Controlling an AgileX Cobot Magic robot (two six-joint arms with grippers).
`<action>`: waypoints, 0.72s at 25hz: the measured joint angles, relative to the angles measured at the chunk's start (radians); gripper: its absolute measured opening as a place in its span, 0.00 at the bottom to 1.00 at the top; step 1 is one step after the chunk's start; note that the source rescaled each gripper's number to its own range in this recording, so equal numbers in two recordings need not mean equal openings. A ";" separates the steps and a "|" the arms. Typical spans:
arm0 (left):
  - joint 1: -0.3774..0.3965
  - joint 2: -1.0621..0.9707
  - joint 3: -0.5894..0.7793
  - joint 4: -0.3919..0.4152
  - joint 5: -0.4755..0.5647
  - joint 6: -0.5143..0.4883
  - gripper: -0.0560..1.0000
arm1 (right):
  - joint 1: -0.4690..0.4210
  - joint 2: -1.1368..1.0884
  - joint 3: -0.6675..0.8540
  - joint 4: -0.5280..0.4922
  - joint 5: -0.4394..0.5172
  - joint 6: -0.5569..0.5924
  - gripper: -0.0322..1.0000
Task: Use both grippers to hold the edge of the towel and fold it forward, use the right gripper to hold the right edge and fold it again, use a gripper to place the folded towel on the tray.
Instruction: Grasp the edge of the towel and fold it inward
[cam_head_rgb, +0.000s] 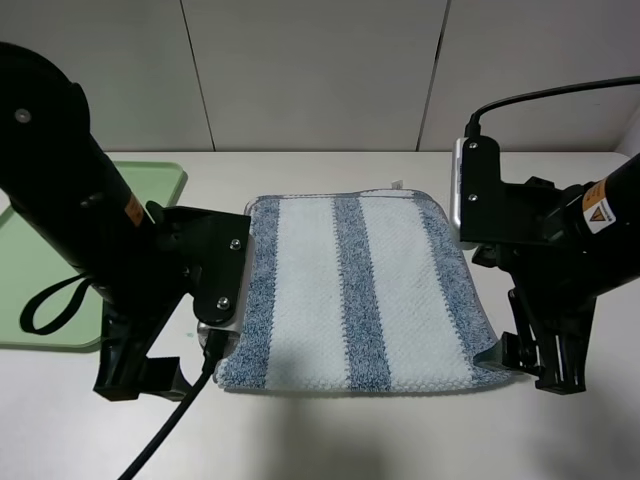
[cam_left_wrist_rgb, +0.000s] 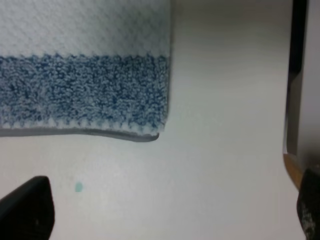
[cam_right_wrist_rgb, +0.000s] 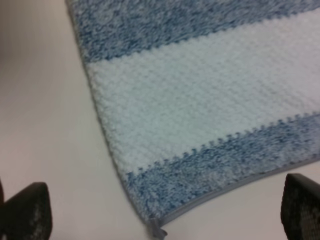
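Next, my right gripper grabs the towel at its white stripe's near edge (cam_head_rgb: 457, 386) (cam_right_wrist_rgb: 119, 156). That spot is beside the outer blue-grey stripe nearest that gripper.
The towel (cam_head_rgb: 350, 290) lies flat and unfolded on the white table, white with three blue-grey stripes. Its grey hem (cam_left_wrist_rgb: 75, 132) runs along the near-left corner, and the hem (cam_right_wrist_rgb: 225, 192) also shows at the near-right corner. My left gripper (cam_head_rgb: 150, 380) hangs just off the near-left corner, open, with nothing between its fingers (cam_left_wrist_rgb: 27, 210). By the near-right corner my right gripper (cam_head_rgb: 545, 365) is open too, and its fingertips (cam_right_wrist_rgb: 25, 210) straddle that corner above the table. The pale-green tray (cam_head_rgb: 40, 260) sits at the left, partly behind the left arm.
A black cable (cam_head_rgb: 165, 430) trails from the left arm toward the table's front edge. A small teal speck (cam_left_wrist_rgb: 78, 187) marks the table near the towel's corner. Grey wall panels (cam_head_rgb: 320, 70) stand behind the table.
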 joint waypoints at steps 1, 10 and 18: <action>0.000 0.007 0.000 0.000 -0.005 0.004 0.97 | 0.000 0.009 0.006 0.002 -0.006 -0.003 1.00; 0.000 0.084 0.000 0.000 -0.040 0.030 0.96 | 0.000 0.096 0.084 0.005 -0.066 -0.101 1.00; 0.000 0.106 0.000 -0.001 -0.044 0.033 0.95 | 0.000 0.217 0.104 -0.016 -0.158 -0.205 1.00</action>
